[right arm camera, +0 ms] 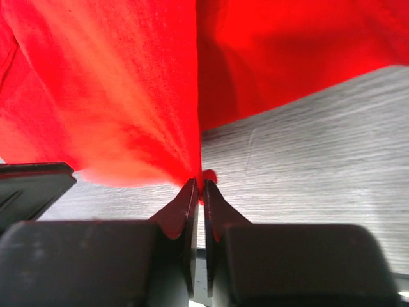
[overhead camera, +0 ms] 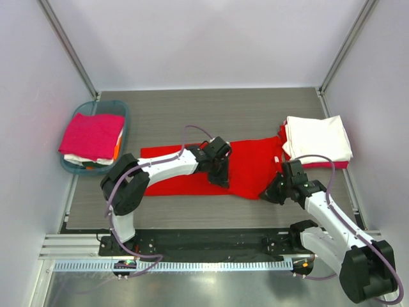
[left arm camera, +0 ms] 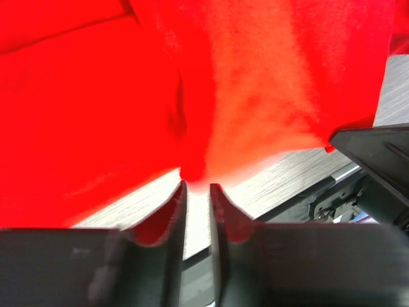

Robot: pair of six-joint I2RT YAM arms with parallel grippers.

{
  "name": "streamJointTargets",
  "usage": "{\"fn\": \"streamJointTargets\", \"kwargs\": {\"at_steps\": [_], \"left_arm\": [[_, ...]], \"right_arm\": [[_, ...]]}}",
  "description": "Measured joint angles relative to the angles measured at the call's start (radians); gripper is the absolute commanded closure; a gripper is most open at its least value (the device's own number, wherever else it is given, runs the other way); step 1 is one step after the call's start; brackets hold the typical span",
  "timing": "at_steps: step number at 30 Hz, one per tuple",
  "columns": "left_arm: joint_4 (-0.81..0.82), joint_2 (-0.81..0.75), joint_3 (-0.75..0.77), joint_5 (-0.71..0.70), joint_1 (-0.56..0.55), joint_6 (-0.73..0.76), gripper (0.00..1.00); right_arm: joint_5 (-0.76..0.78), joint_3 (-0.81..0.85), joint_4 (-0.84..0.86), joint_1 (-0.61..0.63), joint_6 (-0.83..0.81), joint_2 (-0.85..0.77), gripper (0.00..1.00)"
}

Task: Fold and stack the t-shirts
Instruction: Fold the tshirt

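Observation:
Next, my left gripper opens, moves in and pinches the t-shirt's fold (left arm camera: 197, 148) behind the red t-shirt's bunched tip, as that tip lies just beyond my left gripper's fingers.
A bright red t-shirt (overhead camera: 249, 167) lies spread across the middle of the table. My left gripper (overhead camera: 220, 176) sits at its near edge. In the left wrist view the jaws (left arm camera: 197, 185) stand a narrow gap apart with bare table showing between them, and a bunched tip of the red t-shirt (left arm camera: 96, 96) lies just beyond their tips. My right gripper (overhead camera: 268, 192) is at the shirt's near right corner. In the right wrist view it (right arm camera: 199, 182) is shut on a pinched fold of the red t-shirt (right arm camera: 287, 51), which fans upward from the tips.
A folded white t-shirt (overhead camera: 317, 137) rests on a red-pink one at the back right. A teal basket (overhead camera: 124, 112) at the left edge holds a magenta t-shirt (overhead camera: 92, 135) over white and orange cloth. Metal posts stand at the back corners.

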Motion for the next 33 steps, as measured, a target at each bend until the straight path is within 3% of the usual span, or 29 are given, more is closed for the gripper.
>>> {"fn": "streamJointTargets", "kwargs": {"at_steps": [6, 8, 10, 14, 16, 17, 21, 26, 28, 33], "left_arm": [[-0.039, -0.004, 0.0, -0.006, -0.014, 0.003, 0.67], [-0.049, -0.005, 0.0, -0.01, -0.021, 0.003, 0.61], [-0.06, -0.009, -0.001, -0.022, -0.026, 0.005, 0.59], [-0.067, -0.023, -0.003, -0.054, -0.027, 0.009, 0.59], [-0.067, -0.023, -0.002, -0.061, -0.027, 0.011, 0.69], [-0.067, -0.023, 0.0, -0.064, -0.025, 0.011, 0.75], [-0.062, -0.002, 0.028, -0.064, -0.016, 0.016, 0.78], [-0.044, 0.047, 0.063, -0.058, -0.01, 0.016, 0.78], [-0.037, 0.067, 0.07, -0.056, -0.01, 0.016, 0.78], [-0.029, 0.1, 0.079, -0.049, -0.01, 0.013, 0.91]], "right_arm": [[0.027, 0.0, -0.027, 0.0, 0.007, -0.01, 0.83], [0.032, 0.0, -0.034, 0.0, 0.006, -0.008, 0.72], [0.04, 0.0, -0.04, 0.0, 0.003, -0.005, 0.7], [0.071, 0.012, -0.073, 0.0, -0.005, 0.001, 0.66], [0.087, 0.028, -0.092, 0.0, -0.011, 0.001, 0.66], [0.095, 0.037, -0.098, 0.0, -0.015, 0.0, 0.68], [0.105, 0.079, -0.106, 0.0, -0.042, -0.003, 0.78], [0.07, 0.121, -0.071, 0.0, -0.075, 0.009, 0.99], [0.051, 0.127, -0.046, 0.0, -0.08, 0.033, 0.99], [0.021, 0.123, 0.012, 0.0, -0.081, 0.103, 0.99]]}}
